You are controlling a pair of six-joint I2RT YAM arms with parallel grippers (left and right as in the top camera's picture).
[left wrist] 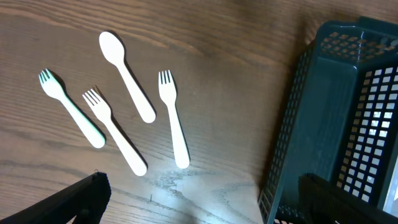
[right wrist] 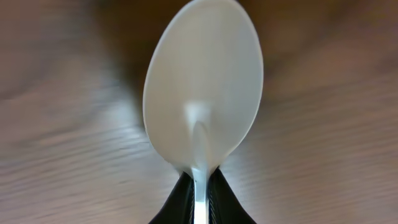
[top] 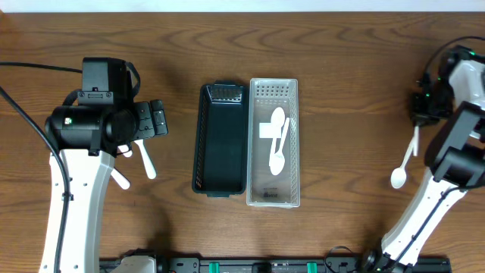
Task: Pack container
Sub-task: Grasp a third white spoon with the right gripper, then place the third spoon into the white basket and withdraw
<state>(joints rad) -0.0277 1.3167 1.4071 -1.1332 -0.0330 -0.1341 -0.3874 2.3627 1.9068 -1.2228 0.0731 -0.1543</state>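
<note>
Next, I release the white spoon from my right gripper inside the white basket [top: 263, 147], beside its spoons on the dark basket's side.
A white basket [top: 292, 144] at the table's middle holds white spoons [top: 276, 140]. A dark basket [top: 220, 140] stands against its left side and appears empty. My left gripper [top: 155, 119] is open and empty, left of the basket. In the left wrist view it [left wrist: 205, 202] hovers over bare wood, with the basket [left wrist: 336, 124] at the right. Three white forks [left wrist: 115, 134] and a white spoon [left wrist: 124, 71] lie on the table ahead of it. My right gripper [right wrist: 199, 193] is shut on the handle of a white spoon [right wrist: 202, 87], at the far right of the table [top: 405, 163].
Loose white cutlery [top: 145, 161] lies partly under the left arm. The left arm's cable [top: 30, 114] runs along the far left. A black rail [top: 258, 265] lines the front edge.
</note>
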